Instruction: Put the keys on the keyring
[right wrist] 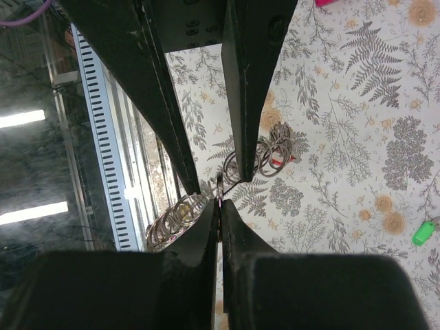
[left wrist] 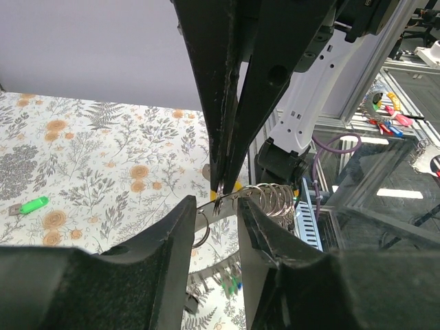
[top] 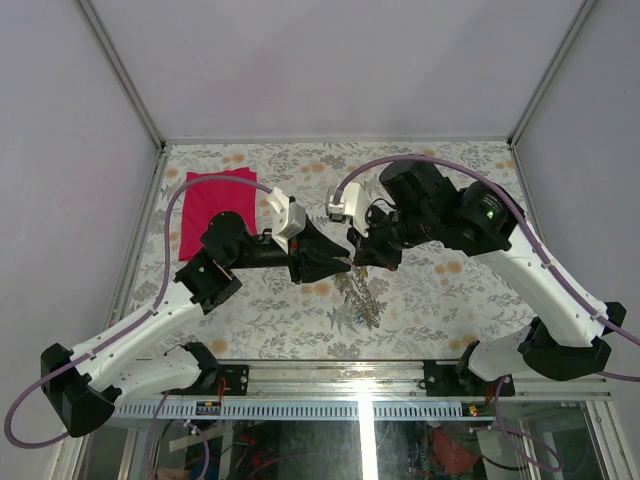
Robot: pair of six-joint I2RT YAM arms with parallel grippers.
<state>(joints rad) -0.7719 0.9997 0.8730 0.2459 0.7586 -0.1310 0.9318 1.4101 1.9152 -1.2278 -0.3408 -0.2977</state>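
The keyring's end is pinched by my right gripper while my left gripper's fingers stand apart, so my left gripper will close on the keyring (left wrist: 225,208) before my right gripper opens.
My left gripper (top: 335,263) and right gripper (top: 360,256) meet tip to tip above the middle of the table. In the left wrist view the grey keyring (left wrist: 206,206) sits between the left gripper's open fingers. Small split rings (left wrist: 271,199) and keys with green and blue heads (left wrist: 232,282) hang from it. The right gripper (right wrist: 218,204) is shut on a thin key with a pink spot and a small ring (right wrist: 218,185), and its tip touches the keyring band. A loose green key (left wrist: 31,205) lies on the cloth, also seen in the right wrist view (right wrist: 425,232).
A red cloth (top: 213,210) lies at the back left on the floral table cover (top: 440,300). The keyring's keys (top: 360,300) dangle below the grippers. A metal rail (top: 360,408) runs along the table's near edge.
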